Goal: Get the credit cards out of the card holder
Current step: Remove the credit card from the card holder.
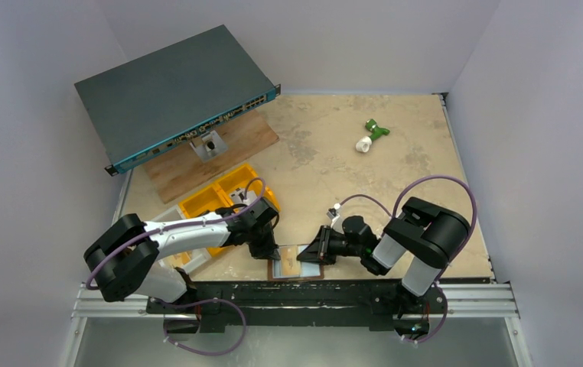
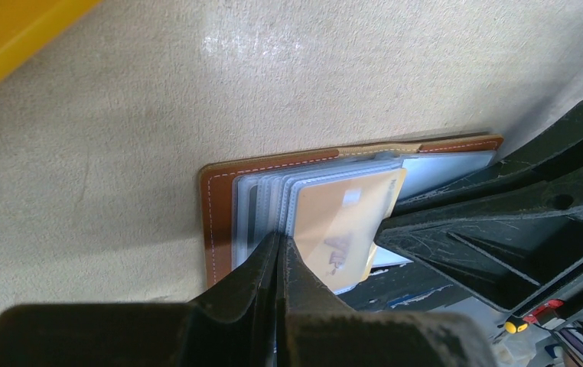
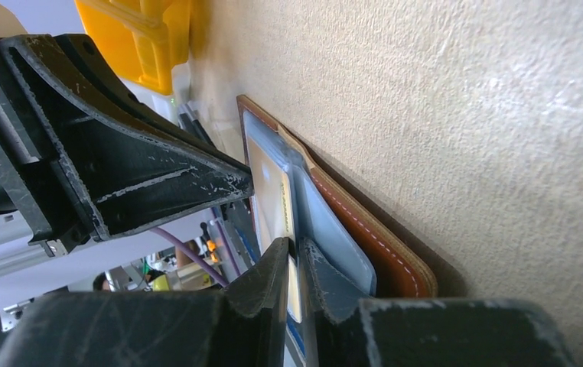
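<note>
The fingers of my right gripper meet only the yellow-tan credit card's thin edge, so they should open and pinch the card's exposed strip [image 2: 369, 261] before pulling.
The brown card holder [image 1: 288, 267] lies open near the table's front edge, its clear sleeves fanned out. In the left wrist view its leather rim [image 2: 216, 206] shows to the left of the sleeves. My left gripper [image 2: 281, 238] is shut with nothing between its fingers, and its tips press down on the sleeves. A yellow-tan credit card [image 2: 342, 222] sticks partway out of the top sleeve. My right gripper [image 3: 296, 256] comes in from the right and is shut on that card's [image 3: 273, 199] thin edge. The two grippers [image 1: 269, 252] [image 1: 309, 252] meet over the holder.
A yellow plastic bin [image 1: 212, 197] stands just behind the left gripper. A grey network switch [image 1: 174, 92] rests on a wooden board [image 1: 212, 157] at the back left. A green and white object [image 1: 371, 134] lies far right. The metal rail [image 1: 304, 294] runs along the front edge.
</note>
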Robot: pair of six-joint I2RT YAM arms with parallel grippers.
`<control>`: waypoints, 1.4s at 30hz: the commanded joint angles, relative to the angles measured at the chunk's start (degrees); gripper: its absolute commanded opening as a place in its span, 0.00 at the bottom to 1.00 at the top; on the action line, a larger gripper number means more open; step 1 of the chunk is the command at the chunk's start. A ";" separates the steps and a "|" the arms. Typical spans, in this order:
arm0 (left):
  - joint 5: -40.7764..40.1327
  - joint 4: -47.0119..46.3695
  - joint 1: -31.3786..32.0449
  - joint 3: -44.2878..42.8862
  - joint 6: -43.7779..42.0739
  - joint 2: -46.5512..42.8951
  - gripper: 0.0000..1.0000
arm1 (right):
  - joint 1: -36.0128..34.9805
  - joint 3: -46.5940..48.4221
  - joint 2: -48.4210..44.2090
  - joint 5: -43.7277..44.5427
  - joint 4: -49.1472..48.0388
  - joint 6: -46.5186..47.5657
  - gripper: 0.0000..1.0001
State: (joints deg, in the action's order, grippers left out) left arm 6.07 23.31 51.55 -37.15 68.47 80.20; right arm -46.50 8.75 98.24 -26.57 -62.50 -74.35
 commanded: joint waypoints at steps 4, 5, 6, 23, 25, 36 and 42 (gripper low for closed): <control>-5.58 4.99 0.33 1.98 -0.51 2.95 0.00 | -0.26 1.40 -3.55 0.90 4.14 2.74 0.00; -5.81 5.33 0.31 1.98 -0.50 2.82 0.00 | -0.26 1.37 -4.18 0.87 5.19 3.26 0.00; -5.86 5.65 0.23 2.02 -0.50 2.71 0.00 | -0.22 1.17 -4.86 0.76 6.05 3.41 0.00; -5.76 5.92 -2.18 3.93 -2.00 0.63 0.00 | 0.89 1.64 -12.29 4.13 18.59 9.28 0.31; -5.52 5.60 -2.17 3.92 -1.92 0.65 0.00 | 0.89 1.94 -10.24 3.45 16.03 8.71 0.36; -5.27 5.43 -2.16 3.94 -2.00 0.50 0.00 | 1.01 1.70 -7.62 1.62 12.63 7.28 0.02; -5.27 5.65 -2.16 4.39 -2.24 -0.35 0.00 | 3.33 1.38 -17.85 5.52 26.67 11.63 0.00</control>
State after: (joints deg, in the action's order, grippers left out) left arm 6.83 22.94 49.89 -35.88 68.36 78.94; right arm -44.91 10.37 86.04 -25.08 -46.24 -66.83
